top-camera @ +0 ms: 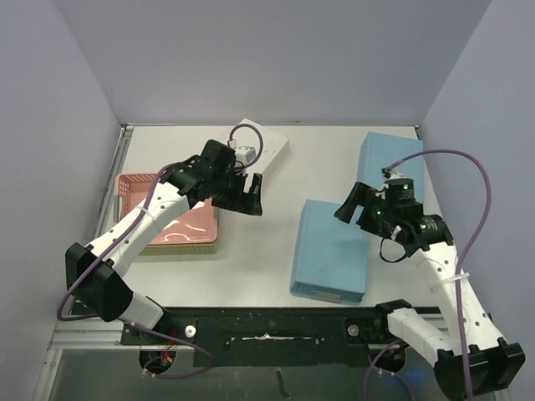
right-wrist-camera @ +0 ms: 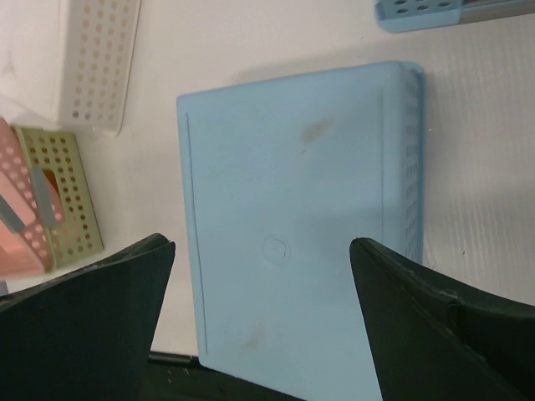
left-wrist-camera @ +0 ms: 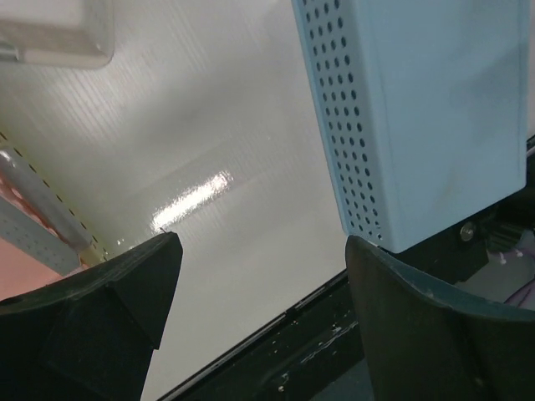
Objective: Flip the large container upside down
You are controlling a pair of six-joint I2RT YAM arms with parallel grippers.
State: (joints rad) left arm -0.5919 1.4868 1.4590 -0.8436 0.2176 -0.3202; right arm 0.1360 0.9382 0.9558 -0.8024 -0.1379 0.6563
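Note:
The pink basket's grey handle point(top-camera: 215, 215) point(left-wrist-camera: 38, 238), on the side facing the light blue bin, is the next spot my left gripper needs to go to and close on.
The large container point(top-camera: 330, 249) is a light blue perforated bin lying on the table right of centre, its flat base facing up. In the right wrist view this base point(right-wrist-camera: 292, 209) fills the space below my right gripper point(right-wrist-camera: 263, 251), which hovers above it, open and holding nothing. From above, the right gripper point(top-camera: 347, 207) sits over the bin's far right corner. My left gripper point(top-camera: 251, 199) hangs open and empty over the table, to the left of the bin. The left wrist view shows the bin's perforated side point(left-wrist-camera: 435, 109) beyond the left gripper point(left-wrist-camera: 263, 276).
A second blue bin point(top-camera: 391, 163) stands at the back right. A white perforated basket point(top-camera: 266, 149) sits at the back centre. A pink basket point(top-camera: 171, 213) rests inside a yellow-green one point(top-camera: 180, 249) at the left. The table's dark front rail point(top-camera: 276, 330) runs along the near edge.

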